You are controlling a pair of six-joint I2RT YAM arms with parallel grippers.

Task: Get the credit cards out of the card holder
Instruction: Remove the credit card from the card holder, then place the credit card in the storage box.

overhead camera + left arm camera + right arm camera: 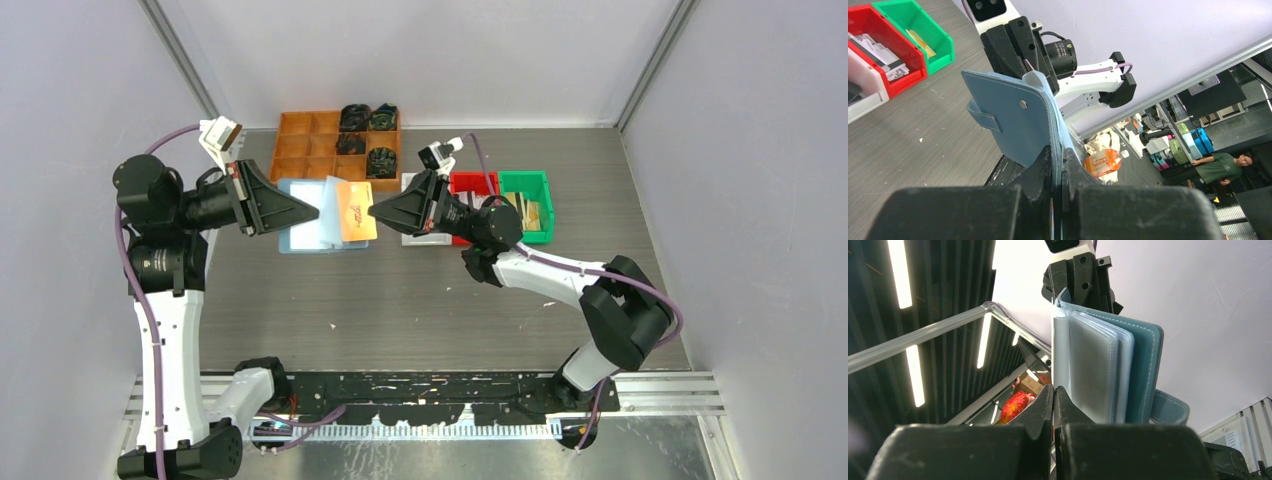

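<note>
Next, I release the orange-faced card onto the gold cards inside the green bin (516, 211) with my right gripper.
The light blue card holder (300, 238) hangs open above the table. My left gripper (312, 212) is shut on its edge; in the left wrist view the blue cover (1013, 120) with its tab loop stands up from the pinched jaws (1058, 155). An orange-faced card (355, 210) sticks out of the holder's right side. My right gripper (374, 212) is shut on that card's right edge. In the right wrist view the jaws (1054, 390) pinch a thin pale edge beside the holder's clear sleeves (1093, 365) and blue cover (1145, 365). More cards show in the red and green bins.
An orange compartment tray (300, 140) with dark parts stands at the back. White (412, 238), red (470, 183) and green (530, 190) bins sit behind my right gripper. Grey enclosure walls stand on both sides.
</note>
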